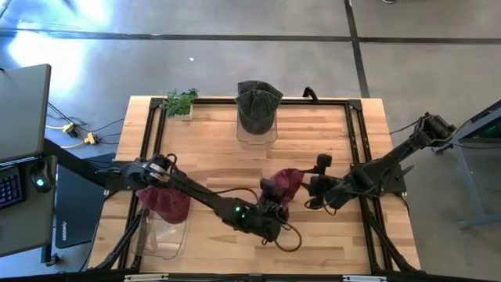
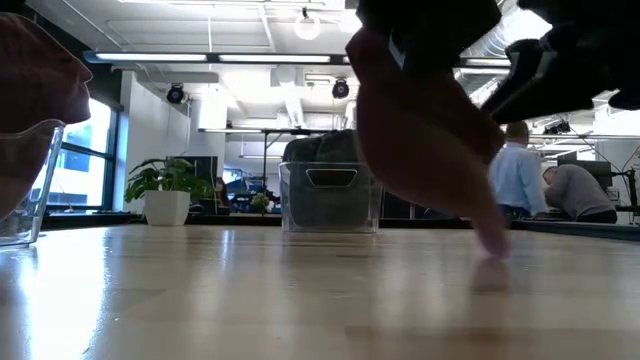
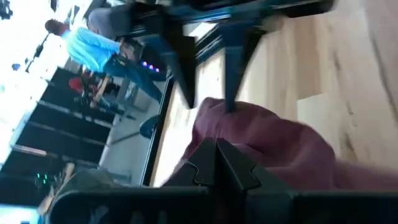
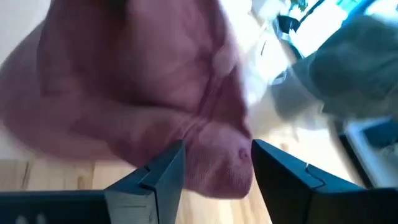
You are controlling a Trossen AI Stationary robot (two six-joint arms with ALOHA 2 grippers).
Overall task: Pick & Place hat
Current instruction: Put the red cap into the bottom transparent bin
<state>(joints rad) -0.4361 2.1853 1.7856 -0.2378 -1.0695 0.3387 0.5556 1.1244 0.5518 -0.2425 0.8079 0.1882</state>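
Observation:
The maroon hat hangs tip-down from the robot's left gripper, so next the right gripper grabs the lobe of cloth (image 4: 219,160) and turns the hat upright for the left gripper.
A maroon hat (image 1: 290,182) is held up over the middle of the table, between my two grippers. In the low view the maroon hat (image 2: 420,130) hangs down, and its lowest tip (image 2: 490,245) touches the wood. My left gripper (image 1: 272,200) is shut on the hat from the near left. My right gripper (image 4: 217,158) is open at the hat's right side, with one finger on either side of a lobe of cloth (image 4: 217,168). My left gripper pinches a bunched part of the hat's cloth (image 3: 214,134) between its two fingers. One layer or several, I cannot tell. The hat is raised, with only its lowest tip on the table. My right gripper is open around the hat's edge, and I cannot tell whether its fingers touch the cloth.
A second maroon hat (image 1: 164,204) sits in a clear container (image 1: 160,235) at the near left. A dark green hat (image 1: 258,102) rests on a clear container (image 1: 257,131) at the far middle. A potted plant (image 1: 182,100) stands at the far left. People are in the room behind.

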